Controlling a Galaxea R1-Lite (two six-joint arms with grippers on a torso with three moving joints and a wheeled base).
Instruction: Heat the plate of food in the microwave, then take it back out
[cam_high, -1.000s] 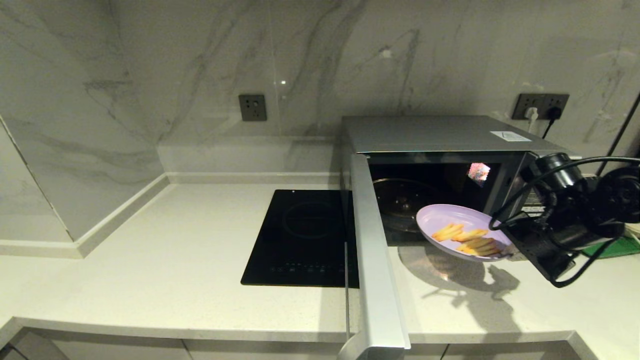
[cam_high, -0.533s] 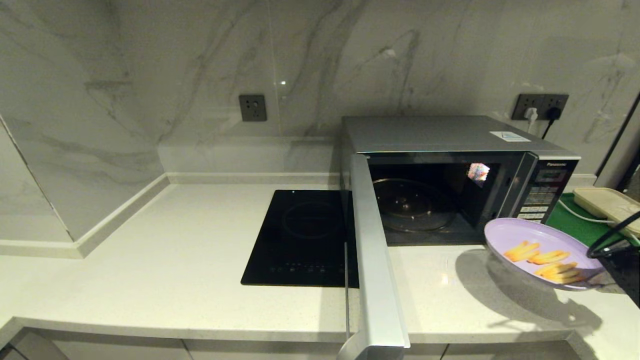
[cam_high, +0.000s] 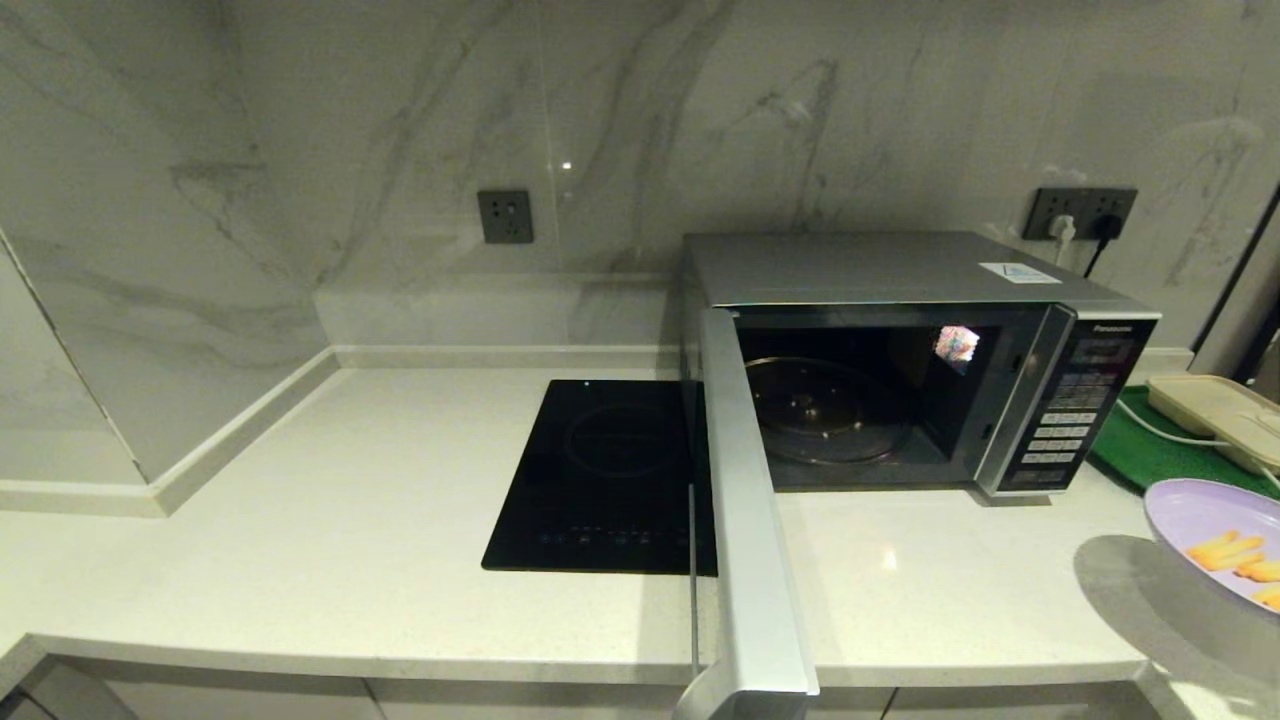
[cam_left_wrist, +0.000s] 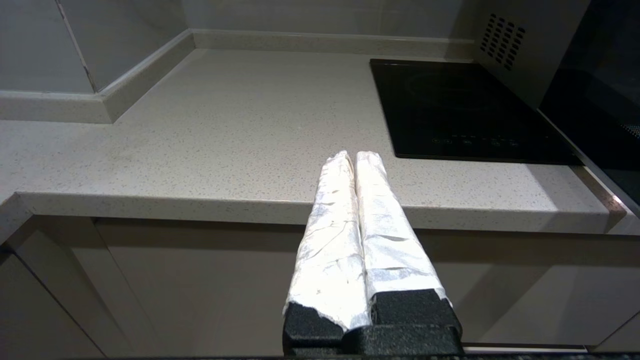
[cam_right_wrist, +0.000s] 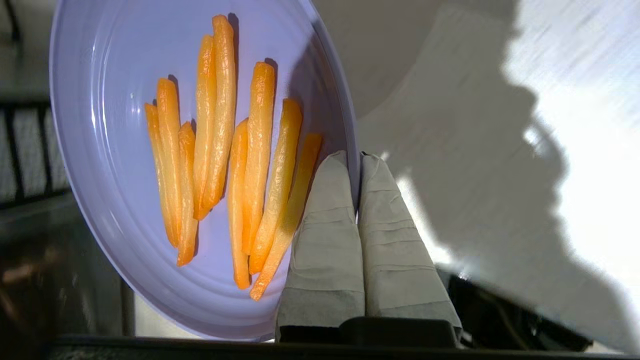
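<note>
The robot will set the lavender plate of food down with its right gripper on the bare counter (cam_high: 1255, 617) in front of the green mat.
The lavender plate of food (cam_high: 1200, 515) hangs above the counter at the far right, partly cut off by the head view's edge, with orange-yellow sticks (cam_high: 1225, 550) on it. In the right wrist view my right gripper (cam_right_wrist: 356, 160) is shut on the plate's rim (cam_right_wrist: 345, 120), one finger over the inside, one under it. The silver microwave (cam_high: 880, 265) stands at the back right with its door (cam_high: 745, 520) swung wide open toward me; only the glass turntable (cam_high: 825, 410) lies inside. My left gripper (cam_left_wrist: 354, 156) is shut on nothing, raised in front of the counter's front edge.
A black glass cooktop (cam_high: 605, 475) is set into the counter left of the open door. A cream box (cam_high: 1215, 410) lies on a green mat (cam_high: 1150, 450) right of the microwave. Wall sockets (cam_high: 1080, 212) sit behind it.
The right arm has carried the plate of food from just in front of the microwave's opening out to the right and nearer me, almost out of the head view. The left gripper has not moved.
</note>
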